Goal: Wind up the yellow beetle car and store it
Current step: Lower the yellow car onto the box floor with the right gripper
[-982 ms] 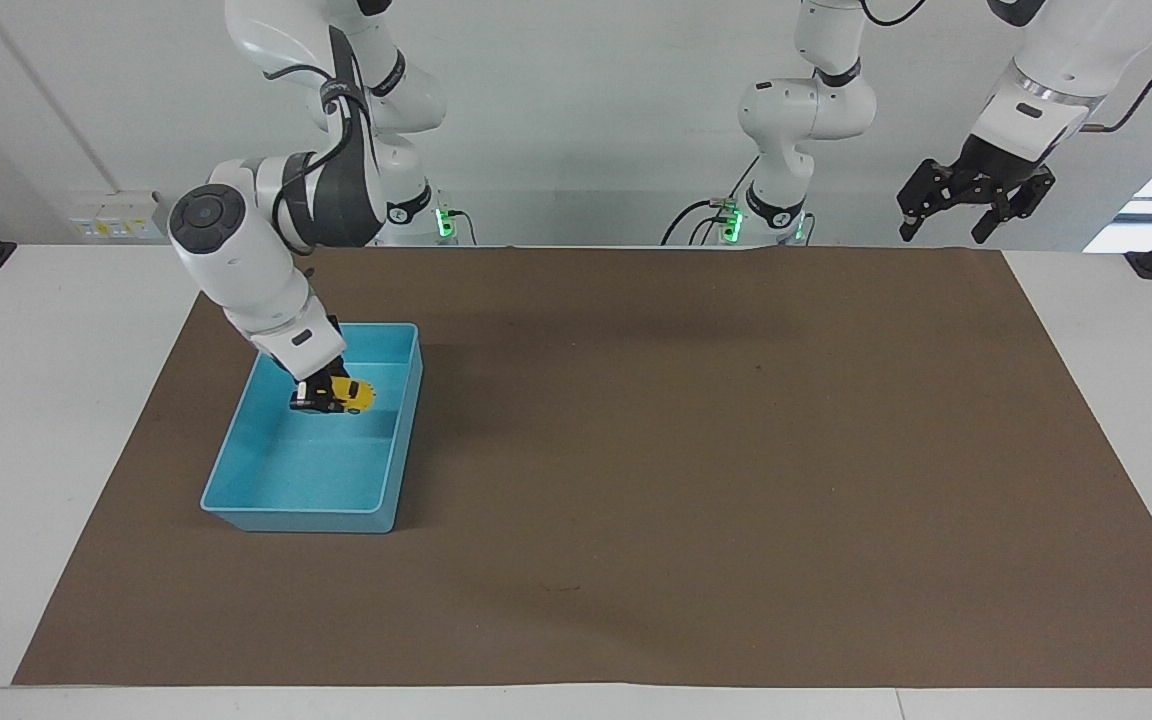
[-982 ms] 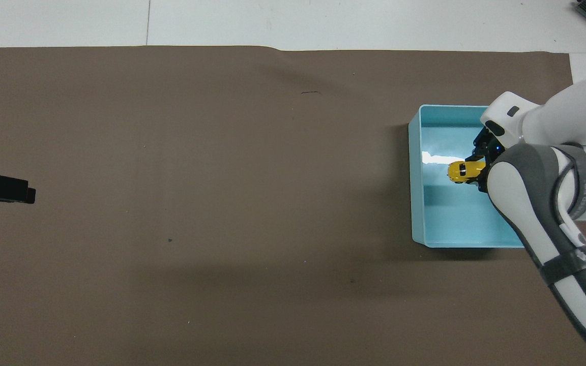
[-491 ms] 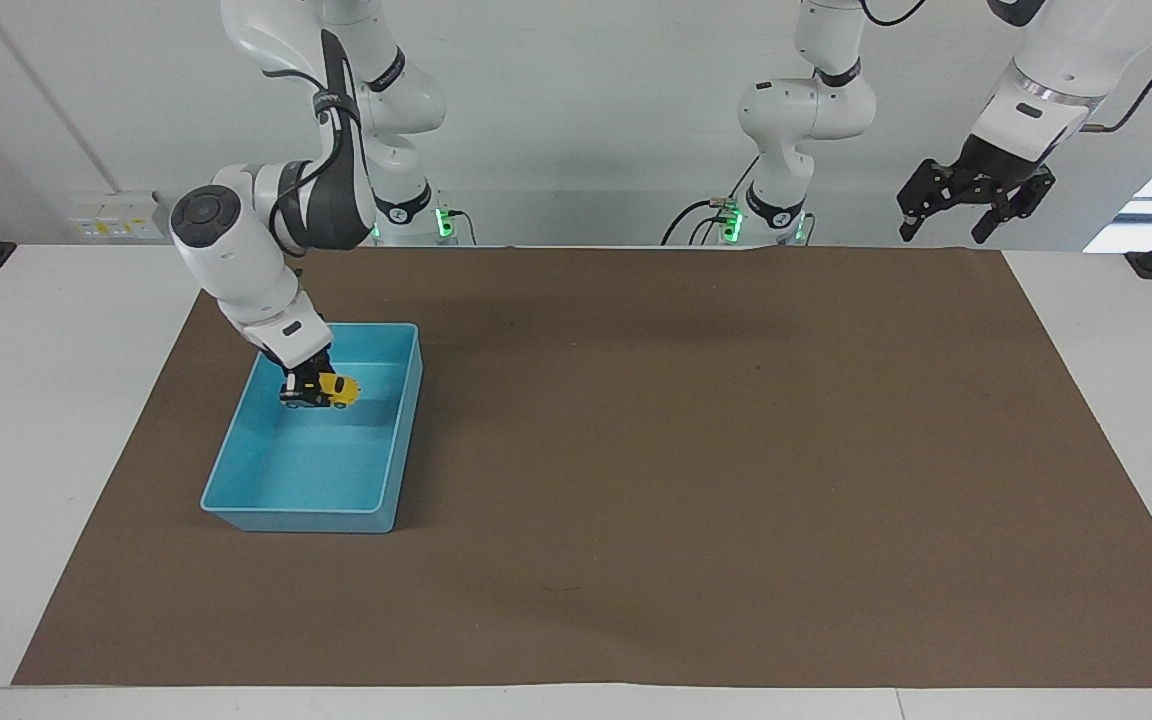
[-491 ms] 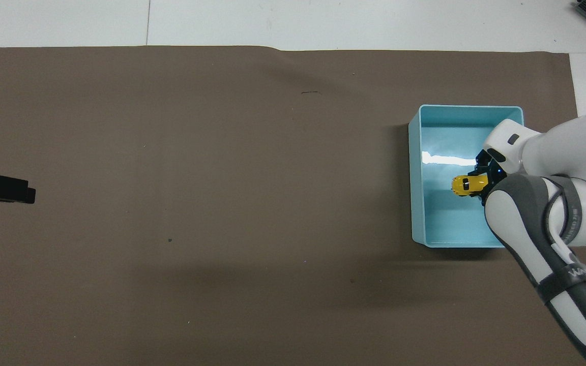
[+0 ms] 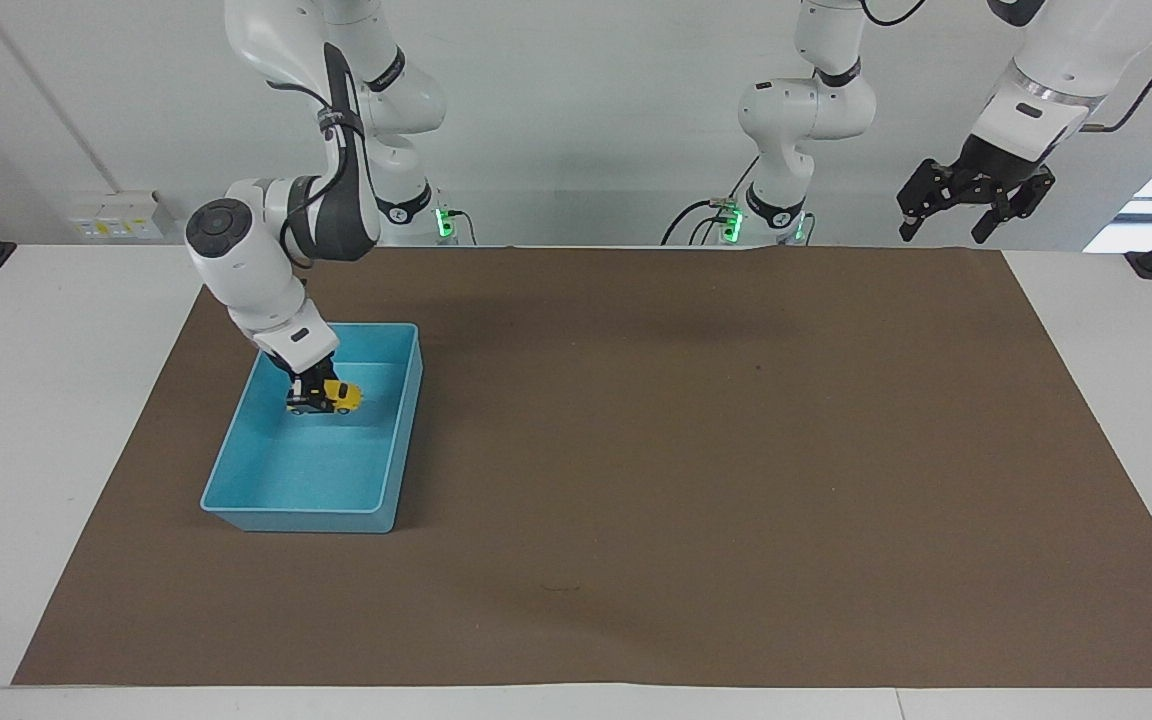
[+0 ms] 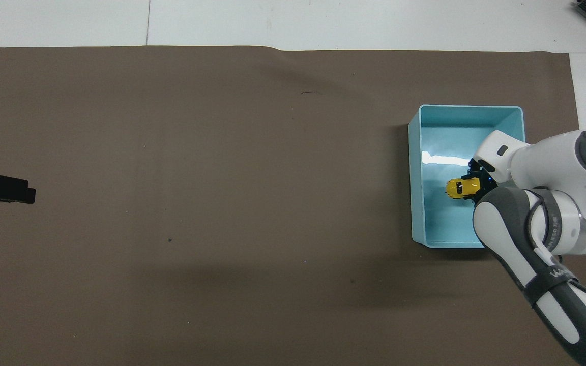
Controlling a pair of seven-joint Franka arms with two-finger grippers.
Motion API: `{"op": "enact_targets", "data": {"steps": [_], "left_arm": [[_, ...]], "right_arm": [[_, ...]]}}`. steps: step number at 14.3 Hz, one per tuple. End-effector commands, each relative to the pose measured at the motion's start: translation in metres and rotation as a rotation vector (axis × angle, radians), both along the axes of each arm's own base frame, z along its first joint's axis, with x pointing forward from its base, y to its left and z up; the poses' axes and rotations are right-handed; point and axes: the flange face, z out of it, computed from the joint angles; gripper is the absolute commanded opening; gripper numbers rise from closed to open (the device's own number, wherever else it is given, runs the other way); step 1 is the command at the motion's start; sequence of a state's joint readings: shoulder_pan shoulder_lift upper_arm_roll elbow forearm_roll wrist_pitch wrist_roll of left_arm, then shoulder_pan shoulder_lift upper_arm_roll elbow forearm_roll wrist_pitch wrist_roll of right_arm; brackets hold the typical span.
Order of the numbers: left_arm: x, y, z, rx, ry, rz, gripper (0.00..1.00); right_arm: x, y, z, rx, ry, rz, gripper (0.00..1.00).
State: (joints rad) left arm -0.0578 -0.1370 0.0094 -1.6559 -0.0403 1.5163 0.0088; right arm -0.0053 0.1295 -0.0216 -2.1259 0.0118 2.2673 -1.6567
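Observation:
The robot's right gripper will release the yellow beetle car on the light-blue bin's bottom (image 6: 462, 189), just nearer the robot than the bright streak.
The yellow beetle car (image 5: 339, 397) is inside the light-blue bin (image 5: 406, 420), low over its floor, in the half nearer the robots. My right gripper (image 5: 312, 394) reaches down into the bin and is shut on the car's end. In the overhead view the car (image 6: 460, 187) shows in the bin (image 6: 415, 178), with the right gripper (image 6: 477, 185) partly hidden under the arm's wrist. My left gripper (image 5: 941, 236) waits open and empty, raised at the left arm's end of the table; only its tip (image 6: 18, 189) shows in the overhead view.
A brown mat (image 5: 696, 450) covers most of the white table (image 5: 26, 400). The bin stands on the mat toward the right arm's end. Nothing else lies on the mat.
My right gripper has carried the car a little nearer to the robots within the bin, and the arm's elbow has swung. The left arm has not moved.

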Motion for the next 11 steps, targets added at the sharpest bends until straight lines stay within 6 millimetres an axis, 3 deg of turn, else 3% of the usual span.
{"op": "enact_targets", "data": {"steps": [1, 6, 11], "left_arm": [[-0.006, 0.003, 0.005, 0.012, 0.006, -0.003, 1.0], [-0.006, 0.003, 0.005, 0.012, 0.004, -0.003, 1.0], [-0.006, 0.003, 0.005, 0.012, 0.004, -0.003, 1.0]], "right_arm": [[-0.005, -0.008, -0.013, -0.014, -0.02, 0.034, 0.11], [-0.001, -0.01, -0.04, -0.014, -0.023, 0.033, 0.11], [-0.005, -0.008, -0.048, -0.014, -0.018, 0.025, 0.14]]}}
